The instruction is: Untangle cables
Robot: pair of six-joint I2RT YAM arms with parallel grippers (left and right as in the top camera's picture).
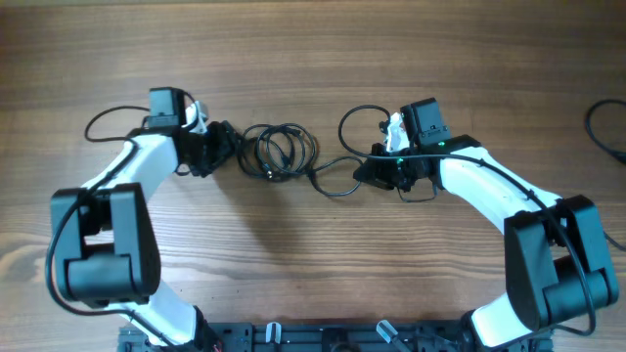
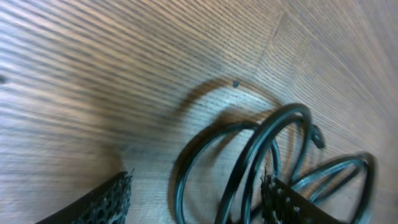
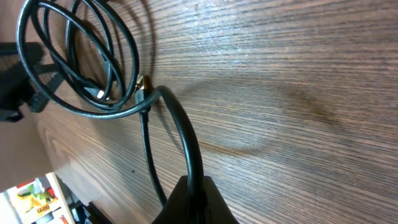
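The robot's left gripper straddles several loops at the edge of the cable coil, so it should pinch just one loop [image 2: 241, 167] and hold it while the right gripper frees the trailing piece of cable.
The cables [image 1: 279, 152] lie as a small coil of thin black loops at the table's middle, with one strand trailing right. My left gripper [image 1: 227, 147] sits at the coil's left edge, open, its two fingers [image 2: 196, 199] straddling loops of the cables [image 2: 249, 155]. My right gripper [image 1: 377, 168] is shut on the trailing strand [image 3: 186, 143], which runs from the jaws [image 3: 196, 196] up to the coil [image 3: 81, 56]. A small gold plug end [image 3: 140, 86] shows by the coil.
A loose loop of black cable [image 1: 337, 186] curves below my right gripper. Another black cord [image 1: 606, 127] lies at the table's right edge. Arm bases stand at the front left [image 1: 103, 254] and front right [image 1: 553, 264].
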